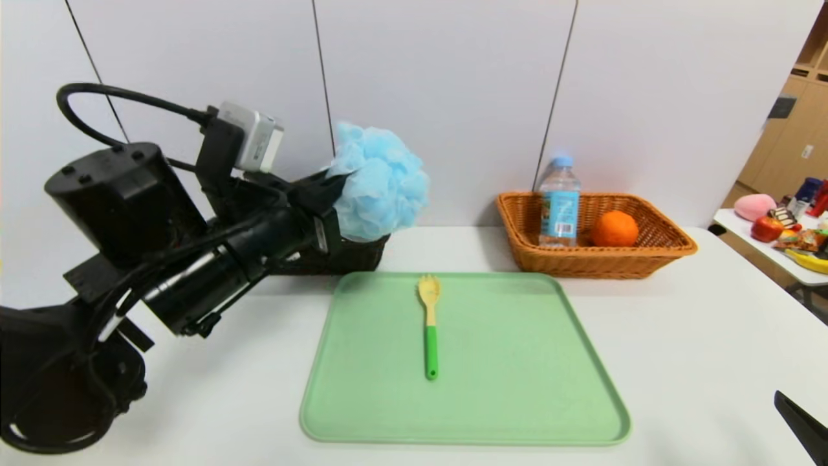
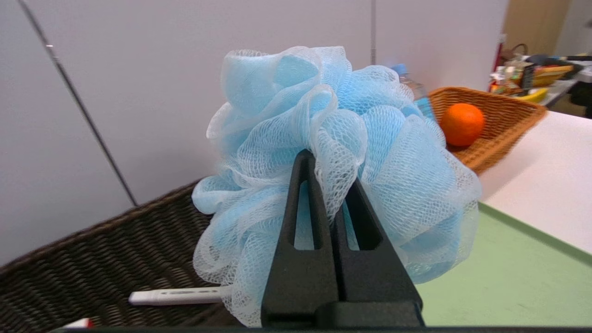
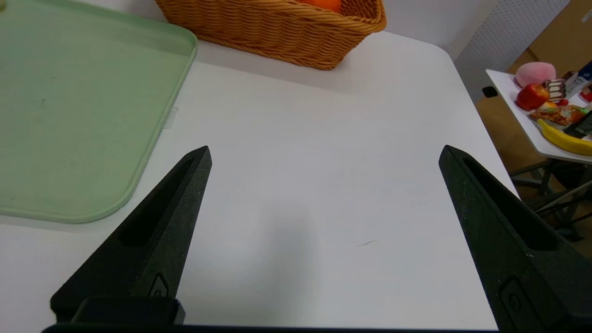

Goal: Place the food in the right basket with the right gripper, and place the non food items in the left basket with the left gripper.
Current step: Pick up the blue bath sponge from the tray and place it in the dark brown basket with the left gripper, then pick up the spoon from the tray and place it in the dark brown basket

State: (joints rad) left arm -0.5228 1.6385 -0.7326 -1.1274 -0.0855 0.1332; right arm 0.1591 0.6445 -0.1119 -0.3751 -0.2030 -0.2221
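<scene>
The light blue bath sponge will leave my left gripper as I let it go inside the middle of the dark wicker basket (image 1: pixel 329 220) (image 2: pixel 166 272).
My left gripper (image 1: pixel 336 188) is shut on a light blue mesh bath sponge (image 1: pixel 381 181) and holds it above the dark wicker left basket (image 1: pixel 362 255). In the left wrist view the gripper (image 2: pixel 323 162) pinches the sponge (image 2: pixel 393 162) over the dark basket (image 2: pixel 115 259), which holds a white pen-like item (image 2: pixel 175 296). A yellow fork with a green handle (image 1: pixel 429 323) lies on the green tray (image 1: pixel 517 388). The tan right basket (image 1: pixel 647 255) holds a water bottle (image 1: pixel 559 200) and an orange (image 1: pixel 614 228). My right gripper (image 3: pixel 323 155) is open and empty over the white table (image 3: pixel 323 185), right of the tray.
A side table (image 1: pixel 744 226) at the far right carries an apple, a banana, snacks and a pink item. The tray's edge (image 3: pixel 152 152) and the tan basket (image 3: pixel 277 32) show in the right wrist view. A white wall stands behind the baskets.
</scene>
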